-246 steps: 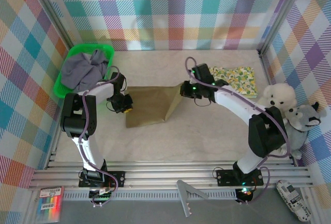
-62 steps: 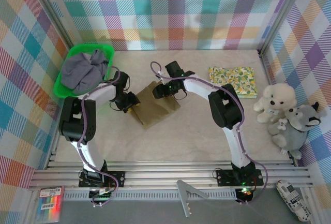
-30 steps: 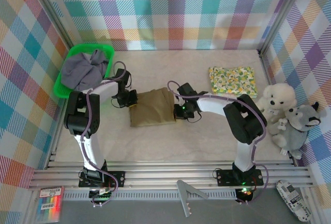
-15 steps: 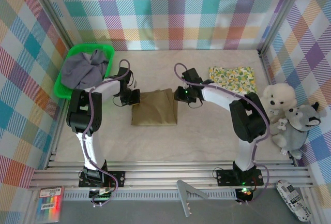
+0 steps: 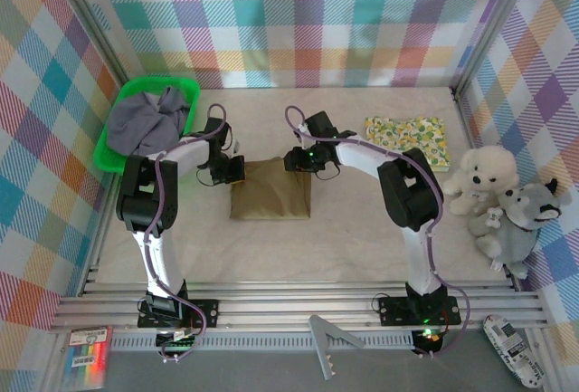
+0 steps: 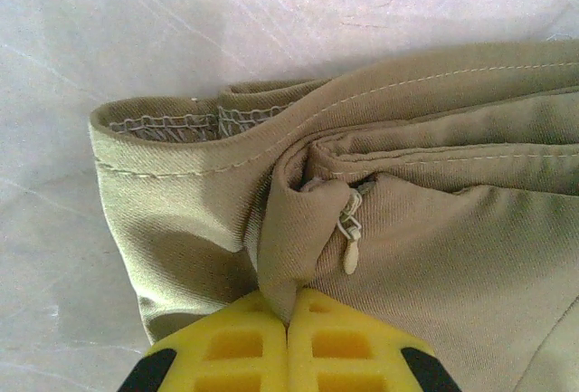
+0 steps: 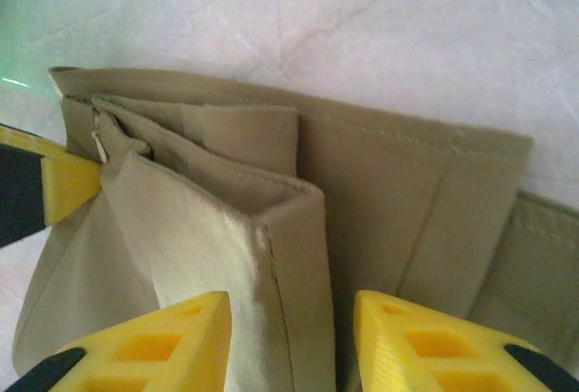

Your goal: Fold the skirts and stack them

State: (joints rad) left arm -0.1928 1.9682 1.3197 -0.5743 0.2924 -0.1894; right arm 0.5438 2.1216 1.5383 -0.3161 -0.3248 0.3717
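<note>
My right gripper needs to press down the olive skirt's raised fold, as only that fold sits within its fingers, and then pinch the skirt's outer edge (image 5: 309, 191) with its layers together.
The olive-brown skirt (image 5: 270, 190) lies folded into a squarish pad mid-table. My left gripper (image 5: 227, 170) is shut on a pinched fold at its far left corner; in the left wrist view the yellow fingers (image 6: 240, 342) clamp olive cloth (image 6: 434, 229) beside a zipper pull (image 6: 348, 252). My right gripper (image 5: 303, 158) stands open over the far right corner, and a raised fold of the skirt (image 7: 298, 229) sits loose between its fingers (image 7: 194, 338). The floral skirt (image 5: 407, 141) lies folded at the back right. The grey-lavender skirt (image 5: 145, 125) is bunched in the basket.
The green basket (image 5: 136, 87) stands at the back left against the wall. A white plush toy (image 5: 484, 175) and a grey one (image 5: 525, 215) sit at the right edge. Bare tabletop lies in front of the olive skirt.
My right gripper has opened and let go of the olive skirt, shifting back and left along its far edge. The skirt now lies squarer. My left gripper kept its grip.
</note>
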